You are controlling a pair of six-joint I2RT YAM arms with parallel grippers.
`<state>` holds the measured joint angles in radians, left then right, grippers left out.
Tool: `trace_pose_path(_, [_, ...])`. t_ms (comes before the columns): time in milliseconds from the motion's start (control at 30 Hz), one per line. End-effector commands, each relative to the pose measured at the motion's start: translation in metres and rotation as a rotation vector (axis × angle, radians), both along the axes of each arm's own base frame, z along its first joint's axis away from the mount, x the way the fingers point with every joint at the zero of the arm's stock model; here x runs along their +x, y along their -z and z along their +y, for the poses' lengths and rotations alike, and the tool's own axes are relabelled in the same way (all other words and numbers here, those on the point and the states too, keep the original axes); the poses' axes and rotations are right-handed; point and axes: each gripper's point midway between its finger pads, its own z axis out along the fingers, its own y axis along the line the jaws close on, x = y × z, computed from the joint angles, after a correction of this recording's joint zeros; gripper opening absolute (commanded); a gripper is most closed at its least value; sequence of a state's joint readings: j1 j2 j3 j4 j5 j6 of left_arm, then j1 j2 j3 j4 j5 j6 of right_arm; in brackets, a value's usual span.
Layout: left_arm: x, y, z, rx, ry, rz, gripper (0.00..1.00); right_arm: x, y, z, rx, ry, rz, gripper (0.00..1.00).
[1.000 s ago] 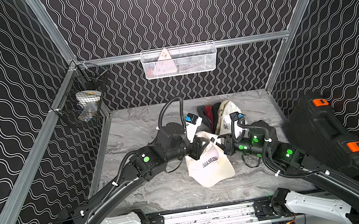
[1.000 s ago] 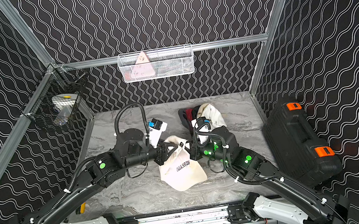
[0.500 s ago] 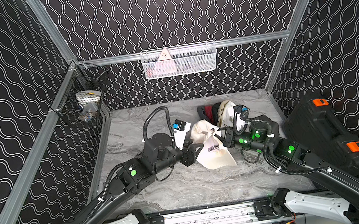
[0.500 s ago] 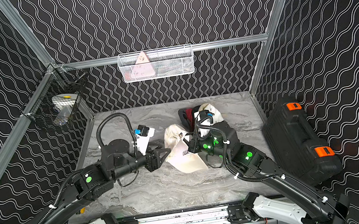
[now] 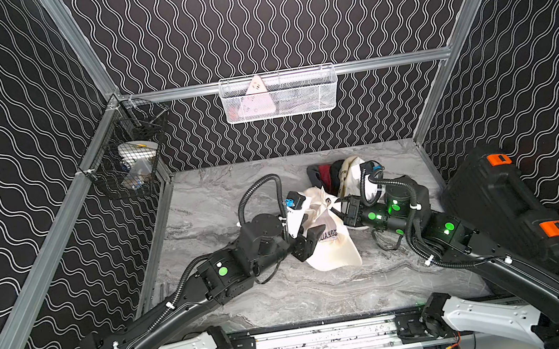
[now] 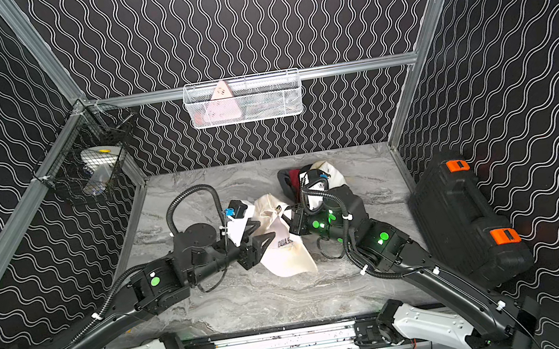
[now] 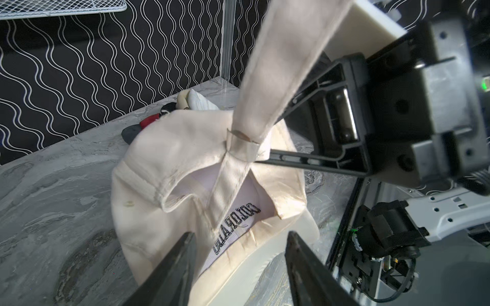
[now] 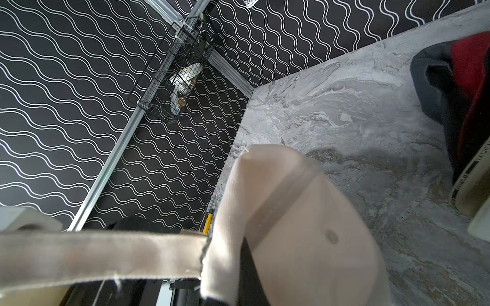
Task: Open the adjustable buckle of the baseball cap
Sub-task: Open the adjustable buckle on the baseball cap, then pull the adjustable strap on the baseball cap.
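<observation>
The strap's end is sticking up free above the buckle, so my left gripper will grab the strap (image 7: 214, 216) below the buckle and pull while my right gripper pins the edge of the cap.
A cream baseball cap (image 5: 332, 250) (image 6: 288, 256) lies mid-table, its black lettering showing in the left wrist view. Its metal buckle (image 7: 242, 147) sits at the cap's back opening, and the cream strap (image 7: 289, 47) (image 8: 100, 254) runs from it up past my right wrist. My right gripper (image 5: 341, 208) (image 6: 291, 218) is shut on the cap's back edge just beside the buckle. My left gripper (image 5: 315, 223) (image 6: 264, 229) (image 7: 240, 234) stands open at the cap's left side, its two fingers straddling the lettering and holding nothing.
More caps (image 5: 334, 174), dark, red and cream, are piled behind the right wrist. A black case (image 5: 500, 202) with orange latches leans at the right wall. A white mesh basket (image 5: 279, 94) hangs on the back wall, a black wire basket (image 5: 130, 164) on the left wall.
My left arm swung away to the left and has come back to the cap with its jaws wider. The right gripper kept its hold while the cap shifted slightly.
</observation>
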<state>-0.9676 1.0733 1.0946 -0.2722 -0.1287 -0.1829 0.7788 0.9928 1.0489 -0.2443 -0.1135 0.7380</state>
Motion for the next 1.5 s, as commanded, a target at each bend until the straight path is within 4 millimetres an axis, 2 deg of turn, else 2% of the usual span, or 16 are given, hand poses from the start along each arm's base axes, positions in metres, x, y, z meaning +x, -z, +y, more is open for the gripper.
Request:
trace_pose_path(0, [0.011, -0.014, 0.0, -0.008, -0.044, -0.079, 0.58, -0.002, -0.011, 0.004, 0.042, -0.015, 0.001, 0.0])
trace_pose_path(333, [0.026, -0.007, -0.006, 0.015, -0.089, -0.107, 0.52, -0.008, -0.015, 0.006, 0.064, -0.045, 0.006, 0.0])
trace_pose_path(467, [0.028, -0.01, -0.006, 0.001, -0.098, -0.113, 0.46, -0.009, -0.014, 0.005, 0.066, -0.047, 0.007, 0.0])
trace_pose_path(567, [0.029, -0.012, -0.007, 0.0, -0.098, -0.115, 0.38, -0.01, -0.013, 0.005, 0.064, -0.048, 0.011, 0.0])
trace_pose_path(700, [0.026, -0.012, -0.01, 0.006, -0.077, -0.116, 0.14, -0.01, -0.006, 0.004, 0.046, -0.048, 0.027, 0.0])
trace_pose_path(767, [0.026, -0.012, -0.009, 0.016, -0.076, -0.113, 0.08, -0.011, 0.002, 0.004, 0.025, -0.046, 0.046, 0.0])
trace_pose_path(1033, [0.024, -0.009, -0.002, 0.069, -0.083, -0.092, 0.0, -0.01, 0.026, -0.002, -0.072, -0.033, 0.076, 0.0])
trace_pose_path(1267, [0.022, -0.013, -0.002, 0.126, -0.073, -0.052, 0.0, -0.013, 0.031, -0.008, -0.174, -0.051, 0.04, 0.0])
trace_pose_path(1467, [0.02, -0.011, -0.007, 0.169, -0.048, -0.006, 0.0, -0.016, 0.028, -0.011, -0.211, -0.074, 0.007, 0.16])
